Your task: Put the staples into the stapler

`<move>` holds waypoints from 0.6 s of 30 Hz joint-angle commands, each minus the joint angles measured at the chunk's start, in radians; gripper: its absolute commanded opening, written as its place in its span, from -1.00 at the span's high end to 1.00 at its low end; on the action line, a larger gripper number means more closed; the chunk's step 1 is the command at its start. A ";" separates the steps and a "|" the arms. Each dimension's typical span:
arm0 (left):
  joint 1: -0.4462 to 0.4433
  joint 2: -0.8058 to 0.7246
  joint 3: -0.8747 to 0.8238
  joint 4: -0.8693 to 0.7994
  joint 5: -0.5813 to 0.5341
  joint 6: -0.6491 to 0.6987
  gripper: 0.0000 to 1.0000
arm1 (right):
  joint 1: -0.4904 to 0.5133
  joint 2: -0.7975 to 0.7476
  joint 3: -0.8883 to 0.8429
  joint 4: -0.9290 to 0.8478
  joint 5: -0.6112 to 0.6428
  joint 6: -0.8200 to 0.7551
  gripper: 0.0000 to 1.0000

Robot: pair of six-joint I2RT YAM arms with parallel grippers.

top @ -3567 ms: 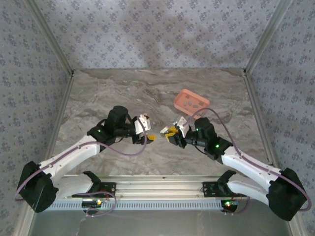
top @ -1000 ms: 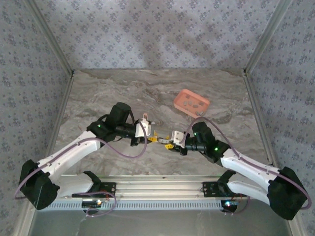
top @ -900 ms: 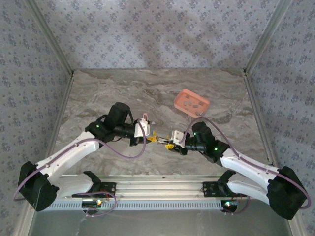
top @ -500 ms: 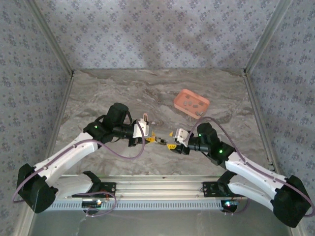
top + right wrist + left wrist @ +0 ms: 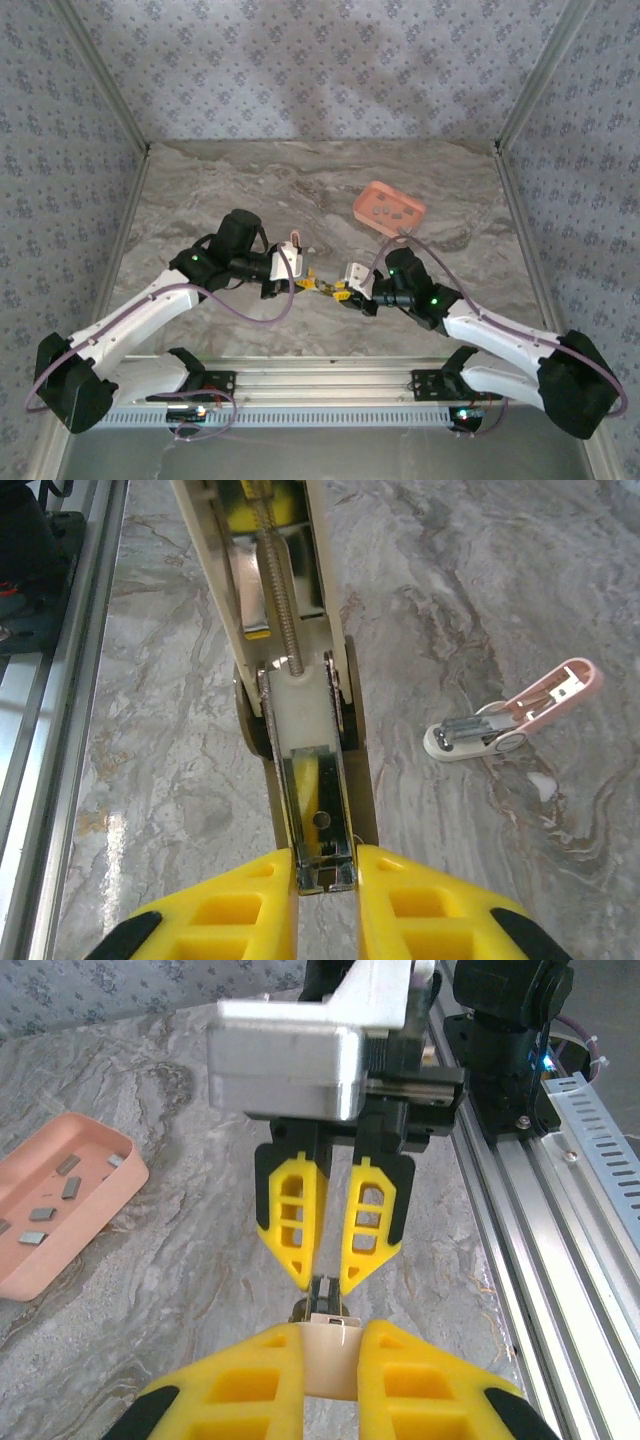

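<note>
I pinch only the magazine channel's metal tip with my right gripper, so I need to open, take the cream stapler (image 5: pixel 300 705) near its hinge and set it down open.
A cream stapler (image 5: pixel 322 287) hangs above the table centre, hinged open and held between both grippers. My left gripper (image 5: pixel 330 1331) is shut on its cream body (image 5: pixel 330 1365). My right gripper (image 5: pixel 327 858) is shut on the tip of the metal magazine channel (image 5: pixel 322 810), with the spring arm (image 5: pixel 270 560) swung up beyond it. In the left wrist view the right gripper (image 5: pixel 326 1282) pinches that metal tip from the far side. The staples (image 5: pixel 70 1188) lie as small grey strips in the salmon-pink tray (image 5: pixel 60 1250). That tray (image 5: pixel 366 199) sits at the back right.
A second small pink and white stapler (image 5: pixel 510 720) lies open on the marble table, right of the held one in the right wrist view. The aluminium rail (image 5: pixel 540 1210) runs along the near table edge. Patterned walls enclose the table on three sides.
Half a second ago the right gripper stood open and slightly back to the right. It has since moved left and shut on the stapler's metal tip. The left gripper kept hold.
</note>
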 commanded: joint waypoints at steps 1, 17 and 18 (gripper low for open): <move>0.002 -0.012 0.013 0.030 0.050 0.003 0.73 | 0.013 0.044 0.031 0.034 -0.022 0.006 0.66; 0.002 0.004 0.008 0.038 0.017 -0.001 0.72 | 0.021 -0.137 0.007 -0.050 0.086 -0.033 0.19; 0.001 0.006 0.007 0.038 0.019 0.000 0.72 | 0.019 -0.156 0.006 -0.061 0.095 -0.035 0.15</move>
